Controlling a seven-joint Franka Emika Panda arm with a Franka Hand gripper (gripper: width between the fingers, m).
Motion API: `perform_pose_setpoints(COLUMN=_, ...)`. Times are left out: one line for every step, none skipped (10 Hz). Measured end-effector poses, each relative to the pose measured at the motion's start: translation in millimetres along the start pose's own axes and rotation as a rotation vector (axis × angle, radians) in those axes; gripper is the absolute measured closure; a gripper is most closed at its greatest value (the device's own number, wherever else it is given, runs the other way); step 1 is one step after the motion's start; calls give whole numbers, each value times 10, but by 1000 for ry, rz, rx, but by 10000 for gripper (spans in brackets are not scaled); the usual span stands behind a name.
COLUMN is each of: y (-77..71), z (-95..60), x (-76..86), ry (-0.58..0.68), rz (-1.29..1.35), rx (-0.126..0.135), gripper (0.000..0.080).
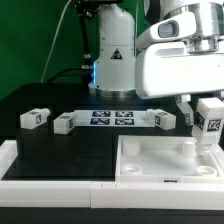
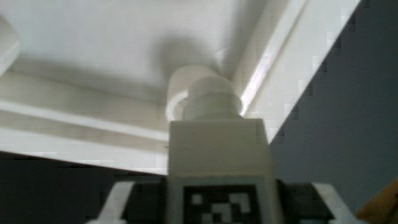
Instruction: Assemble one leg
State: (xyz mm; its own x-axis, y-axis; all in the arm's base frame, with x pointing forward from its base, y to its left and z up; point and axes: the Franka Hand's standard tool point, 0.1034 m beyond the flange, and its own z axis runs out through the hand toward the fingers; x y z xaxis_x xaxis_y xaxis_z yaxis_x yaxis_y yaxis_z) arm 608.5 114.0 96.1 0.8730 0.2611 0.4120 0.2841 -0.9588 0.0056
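My gripper needs to set the leg upright in the round socket at the white tray's front corner (image 1: 199,168) (image 2: 189,80), below my gripper, and let go of it there.
My gripper (image 1: 208,118) is shut on a leg (image 1: 210,122), a small white block with a black-and-white tag, and holds it upright over the near right corner of the large white tray-like piece (image 1: 165,165). In the wrist view the held leg (image 2: 217,140) fills the middle, its round tip pointing down into the tray's inner corner (image 2: 169,60); whether the tip touches the tray is unclear. Three more legs lie on the black table: one at the left (image 1: 36,118), one beside it (image 1: 65,123), one near the gripper (image 1: 164,120).
The marker board (image 1: 110,119) lies flat behind the tray between the loose legs. A white raised border (image 1: 50,182) runs along the table's front edge. The robot base (image 1: 112,50) stands at the back, with a green backdrop behind it.
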Motion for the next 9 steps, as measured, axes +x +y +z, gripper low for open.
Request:
perform_pose_setpoints(y=7, z=2, x=7, ry=11, rz=0, rx=-3, gripper=511)
perform_pose_setpoints(y=33, z=-6, x=18, ry=54, rz=-3, rx=-16, gripper=511)
perform_pose_setpoints(y=46, z=9, x=0, ry=75, rz=-2, rx=-23, gripper=511)
perform_pose_setpoints(y=52, z=9, x=3, ry=82, rz=-2, rx=-25, gripper=511)
perform_pose_setpoints(y=99, z=9, x=11, ry=122, rz=2, rx=-40, gripper=511)
perform_pose_setpoints(y=114, z=60, x=-19, ry=113, rz=6, rx=-39, gripper=511)
perform_pose_setpoints(y=101, z=80, x=-14, ry=112, rz=5, rx=-37, gripper=511)
perform_pose_setpoints(y=81, z=90, x=-15, ry=111, rz=2, rx=-36, gripper=511)
perform_pose_setpoints(y=63, z=105, x=-23, ry=109, rz=0, rx=-34, gripper=511)
